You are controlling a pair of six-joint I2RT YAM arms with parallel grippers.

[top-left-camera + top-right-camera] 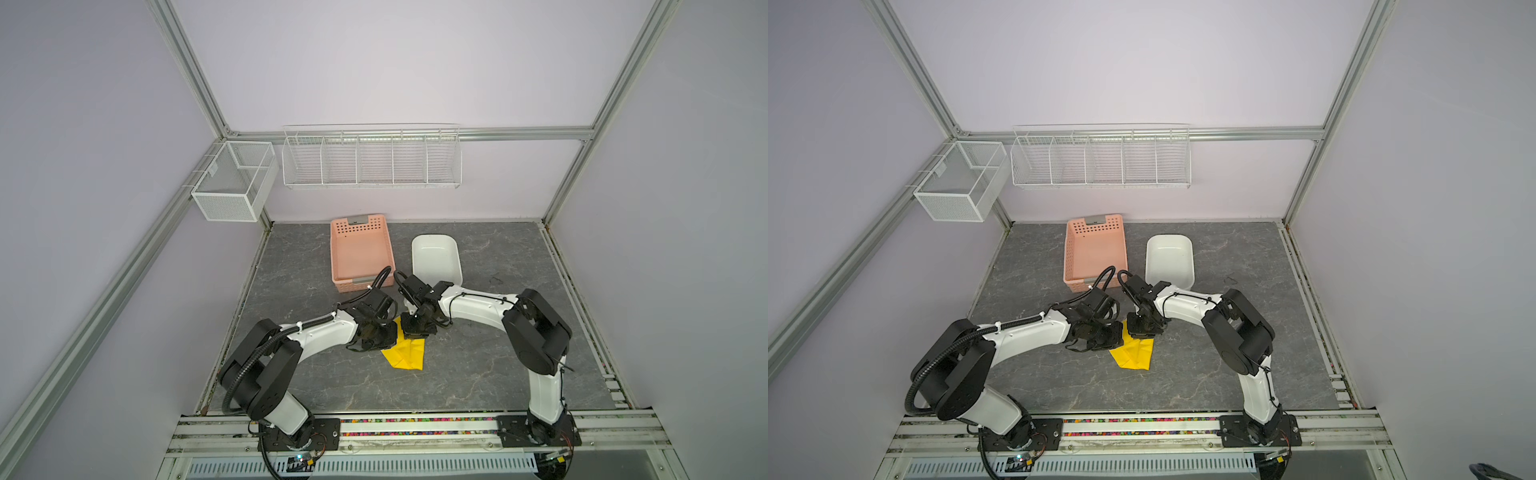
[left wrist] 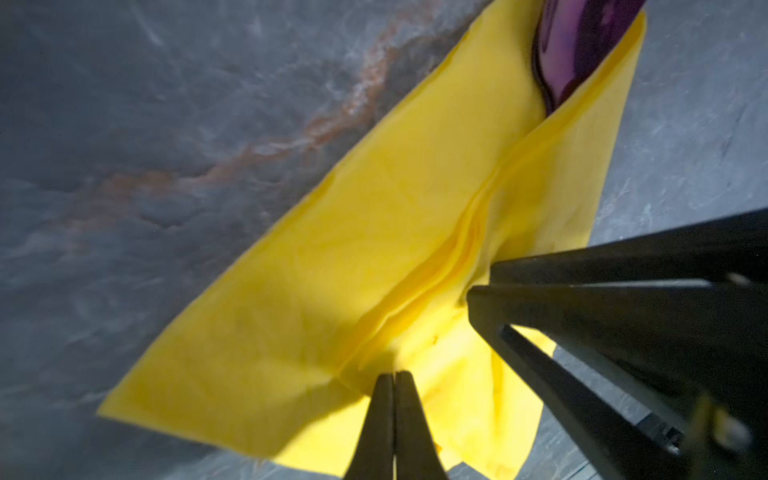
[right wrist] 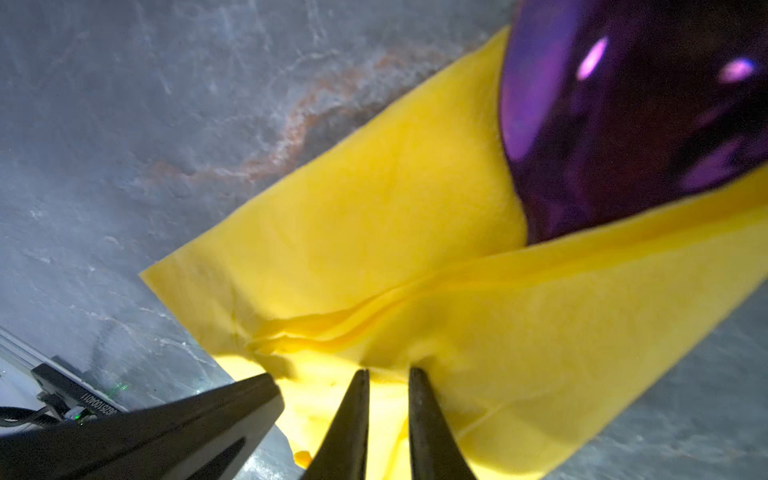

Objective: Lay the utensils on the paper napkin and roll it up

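I see both my grippers on the same fold of the napkin and the napkin's pointed corner lying flat, so I should use my left gripper to take that corner (image 2: 128,402) and wrap it over.
The yellow paper napkin (image 1: 405,355) (image 1: 1133,353) lies mid-table, folded over itself into a loose wrap. Both grippers meet at its far end. My left gripper (image 1: 394,338) (image 2: 394,374) is shut, its tips pinching the napkin's (image 2: 374,249) raised fold. My right gripper (image 1: 415,336) (image 3: 388,370) stands just beside it, jaws narrowly apart with bunched napkin (image 3: 415,208) between them. Of the utensils, a shiny purple spoon head (image 2: 582,50) (image 3: 623,124) and dark fork tines poke out of the wrap's far end. The rest is hidden under the paper.
A pink perforated basket (image 1: 359,226) and a white oblong tub (image 1: 436,257) stand behind the grippers, towards the back wall. A wire rack (image 1: 372,160) and a mesh box (image 1: 232,187) hang on the walls. Both arms arch in from the front rail.
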